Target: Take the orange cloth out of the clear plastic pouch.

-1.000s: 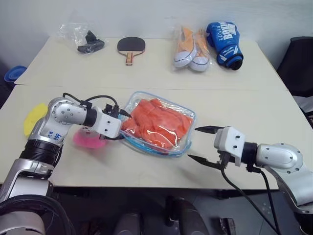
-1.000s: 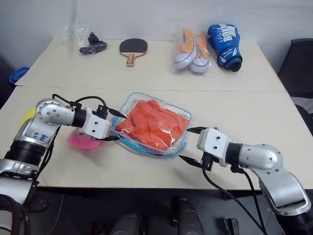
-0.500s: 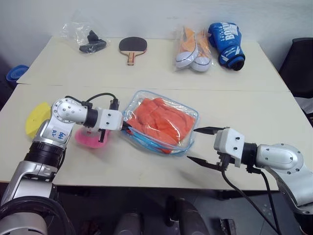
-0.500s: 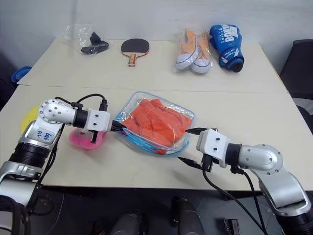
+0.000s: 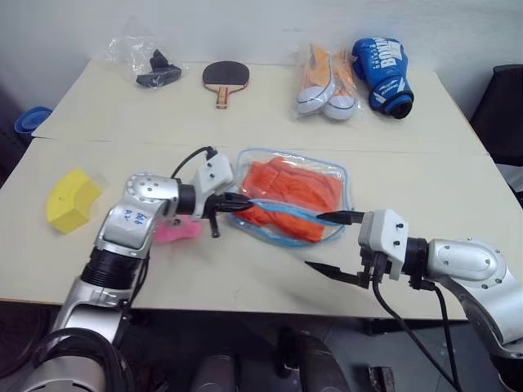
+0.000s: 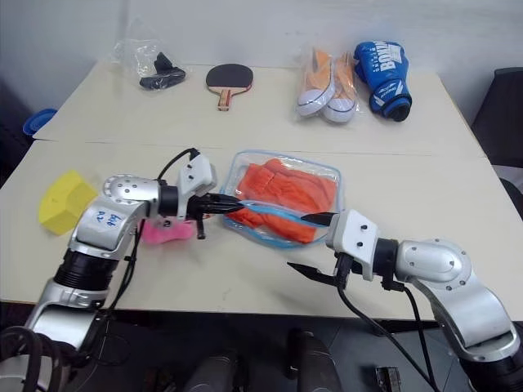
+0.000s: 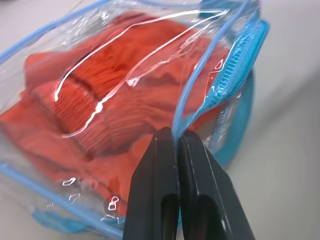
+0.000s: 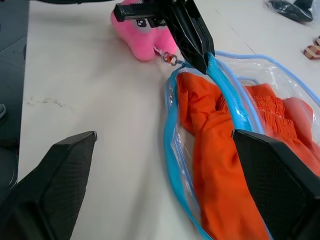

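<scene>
My right gripper's upper finger is at the pouch's raised blue zipper edge, so next my right gripper reaches under that edge and pinches the orange cloth inside (image 5: 301, 229).
The clear plastic pouch (image 5: 290, 152) with light blue edging lies mid-table, and the wrinkled orange cloth (image 5: 294, 188) is inside it. My left gripper (image 5: 243, 204) is shut on the pouch's blue zipper edge (image 7: 235, 85) at its left end, holding that edge a little off the table. The right wrist view shows the pouch mouth (image 8: 172, 125) gaping, with orange cloth (image 8: 220, 165) at the opening. Just in front of the pouch's right corner, my right gripper (image 5: 327, 242) is open and holds nothing. Its upper fingertip is close to the pouch's edge.
A pink soft item (image 5: 176, 231) lies beside my left forearm and a yellow sponge (image 5: 72, 198) further left. Along the back are a bag of black items (image 5: 151, 69), a paddle (image 5: 223, 77), bagged sneakers (image 5: 327, 82) and a blue boxing glove (image 5: 384, 65).
My left gripper has shut on the pouch's edge, rolled its wrist and moved right, dragging the pouch that way. The right gripper has stayed about where it was.
</scene>
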Available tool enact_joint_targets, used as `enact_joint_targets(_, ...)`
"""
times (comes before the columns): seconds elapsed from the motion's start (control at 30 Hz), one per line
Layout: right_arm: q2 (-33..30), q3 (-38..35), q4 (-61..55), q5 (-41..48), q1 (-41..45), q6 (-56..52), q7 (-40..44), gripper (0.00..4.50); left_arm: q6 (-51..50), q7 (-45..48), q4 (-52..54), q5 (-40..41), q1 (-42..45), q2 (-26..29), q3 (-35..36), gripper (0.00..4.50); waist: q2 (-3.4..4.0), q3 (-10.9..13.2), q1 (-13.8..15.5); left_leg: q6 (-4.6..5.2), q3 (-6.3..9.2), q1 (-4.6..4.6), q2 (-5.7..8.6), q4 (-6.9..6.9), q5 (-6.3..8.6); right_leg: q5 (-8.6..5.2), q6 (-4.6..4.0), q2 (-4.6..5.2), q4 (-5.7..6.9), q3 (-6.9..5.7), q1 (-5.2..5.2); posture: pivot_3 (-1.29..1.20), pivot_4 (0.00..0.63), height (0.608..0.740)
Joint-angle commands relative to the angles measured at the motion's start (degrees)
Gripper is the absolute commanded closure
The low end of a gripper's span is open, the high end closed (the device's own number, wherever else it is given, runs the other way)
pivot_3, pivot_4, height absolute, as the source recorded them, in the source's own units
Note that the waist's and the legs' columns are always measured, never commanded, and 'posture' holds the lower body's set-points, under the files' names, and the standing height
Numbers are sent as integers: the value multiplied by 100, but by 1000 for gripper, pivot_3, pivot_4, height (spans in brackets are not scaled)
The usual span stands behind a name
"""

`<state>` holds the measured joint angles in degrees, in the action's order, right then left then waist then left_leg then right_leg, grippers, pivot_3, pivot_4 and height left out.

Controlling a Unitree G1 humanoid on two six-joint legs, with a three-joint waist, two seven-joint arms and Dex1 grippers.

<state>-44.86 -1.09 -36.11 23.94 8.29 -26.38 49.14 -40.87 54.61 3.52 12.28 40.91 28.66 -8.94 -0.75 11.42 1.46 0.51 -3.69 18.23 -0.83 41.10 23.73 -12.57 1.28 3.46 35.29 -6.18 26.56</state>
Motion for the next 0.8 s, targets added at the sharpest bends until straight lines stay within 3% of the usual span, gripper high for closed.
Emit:
enact_joint_targets(0.03, 232, 171, -10, -259, 86, 29, -398, 934, -428, -359, 543, 195, 186, -179, 84, 4500, 0, 0, -16, -2, -1, -1, 0, -1, -1, 0, 0, 0, 1, 2, 0, 0, 150, 740)
enact_joint_targets(0.2, 633, 784, 526, -1061, 438, 81, -996, 2591, -608, -646, 612, 216, 241, -324, 35, 4500, 1, 0, -28, -9, -8, -3, 0, -2, -5, -1, -1, -1, 8, 11, -1, 0, 150, 740)
enact_joint_targets(0.5, 1077, 1512, 1390, -2325, 838, 474, -1578, 2591, -474, -789, 582, 166, 227, -322, -111, 4500, 1, 0, -10, -12, -5, -4, 2, -1, -7, -1, -2, 0, 7, 7, 4, 0, 150, 740)
enact_joint_targets(0.63, 1246, 1623, 1584, -2756, 944, 514, -1824, 1423, -408, -821, 550, 165, 210, -338, -150, 4500, 1, 0, -20, -12, -4, -3, 1, -1, -7, -1, -2, 0, 6, 6, 4, 0, 150, 740)
enact_joint_targets(0.8, 1408, 1823, 1870, -3133, 1083, 593, -1924, 1423, -427, -866, 546, 202, 231, -378, -175, 4500, 1, 0, -23, -13, -5, -2, 1, -1, -8, -1, -2, 0, 6, 7, 4, 0, 150, 740)
